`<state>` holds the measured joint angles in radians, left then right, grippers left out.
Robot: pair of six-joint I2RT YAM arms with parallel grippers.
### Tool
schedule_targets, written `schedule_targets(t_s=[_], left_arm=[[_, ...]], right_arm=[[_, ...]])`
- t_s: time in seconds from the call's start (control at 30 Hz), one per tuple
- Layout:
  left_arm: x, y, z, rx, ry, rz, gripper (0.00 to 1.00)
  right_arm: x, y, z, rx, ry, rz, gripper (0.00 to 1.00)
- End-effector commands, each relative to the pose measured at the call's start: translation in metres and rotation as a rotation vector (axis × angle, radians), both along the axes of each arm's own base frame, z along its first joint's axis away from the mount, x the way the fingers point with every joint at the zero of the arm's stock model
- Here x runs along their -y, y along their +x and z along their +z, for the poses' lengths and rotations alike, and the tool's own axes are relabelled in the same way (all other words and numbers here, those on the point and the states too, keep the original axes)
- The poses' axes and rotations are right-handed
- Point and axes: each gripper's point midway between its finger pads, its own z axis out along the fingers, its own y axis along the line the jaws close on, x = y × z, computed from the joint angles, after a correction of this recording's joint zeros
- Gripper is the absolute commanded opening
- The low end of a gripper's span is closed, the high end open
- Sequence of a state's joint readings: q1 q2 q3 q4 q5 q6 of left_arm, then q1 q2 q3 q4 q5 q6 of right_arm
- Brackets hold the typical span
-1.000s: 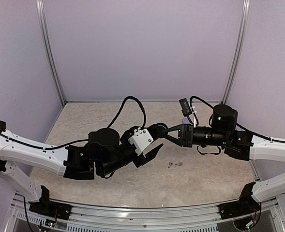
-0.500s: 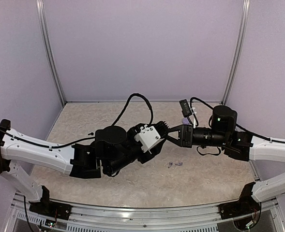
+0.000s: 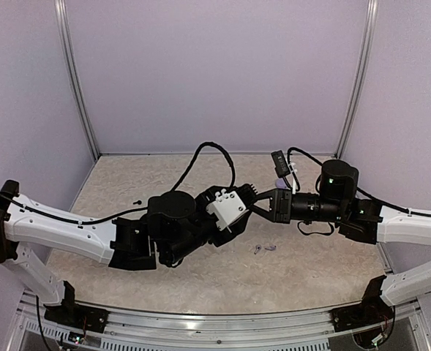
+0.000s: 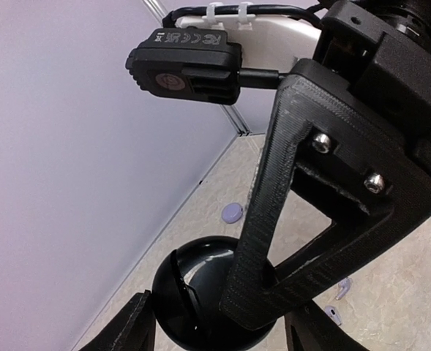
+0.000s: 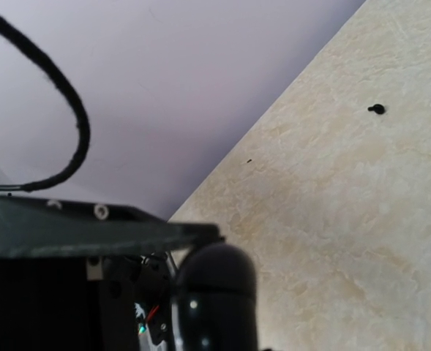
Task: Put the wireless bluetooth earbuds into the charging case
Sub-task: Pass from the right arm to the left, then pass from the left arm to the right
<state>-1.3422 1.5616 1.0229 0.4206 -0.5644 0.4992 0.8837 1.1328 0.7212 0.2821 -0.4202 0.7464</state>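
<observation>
My right gripper's finger lies over the black charging case (image 4: 209, 260) by its seam, so my right gripper will steady the case while my left gripper opens the lid.
Two tiny lavender-white earbuds (image 3: 264, 248) lie loose on the table in front of both grippers; they also show in the left wrist view (image 4: 337, 300). The round lavender charging case (image 4: 232, 213) lies shut on the table beyond; in the top view (image 3: 277, 182) it peeks out by the right wrist camera. My right gripper (image 3: 250, 201) is shut on a glossy black round disc (image 4: 193, 289), held above the table. My left gripper (image 4: 222, 329) is open, a finger on each side of that disc. The two grippers meet at mid-table (image 3: 238, 197).
A small black speck-like piece (image 3: 136, 202) lies on the table to the left, also in the right wrist view (image 5: 376, 110). Lavender walls close in the back and sides. The left arm's cable (image 3: 200, 157) loops above the table.
My left arm has moved slightly right, its open jaws at the black disc. The right arm, earbuds and case have not moved.
</observation>
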Motion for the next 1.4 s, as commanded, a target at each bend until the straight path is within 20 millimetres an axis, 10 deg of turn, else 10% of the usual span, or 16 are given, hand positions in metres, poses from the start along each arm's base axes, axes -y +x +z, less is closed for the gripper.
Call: schedule_targets(t_s=[0.0, 0.43, 0.8, 1.37], left_arm=[[0.014, -0.003, -0.002, -0.008, -0.006, -0.038, 0.62], [0.006, -0.003, 0.005, 0.008, -0.025, -0.042, 0.44], [0.000, -0.015, -0.003, 0.081, 0.092, -0.102, 0.39], [-0.009, -0.040, -0.008, 0.163, 0.249, -0.247, 0.39]], right_arm=[[-0.004, -0.016, 0.019, 0.042, 0.056, 0.067, 0.25], [-0.001, -0.015, 0.014, 0.038, 0.042, 0.053, 0.27], [0.009, -0.016, 0.014, 0.052, -0.055, 0.028, 0.60], [0.006, -0.047, -0.002, -0.095, -0.094, 0.190, 0.50]])
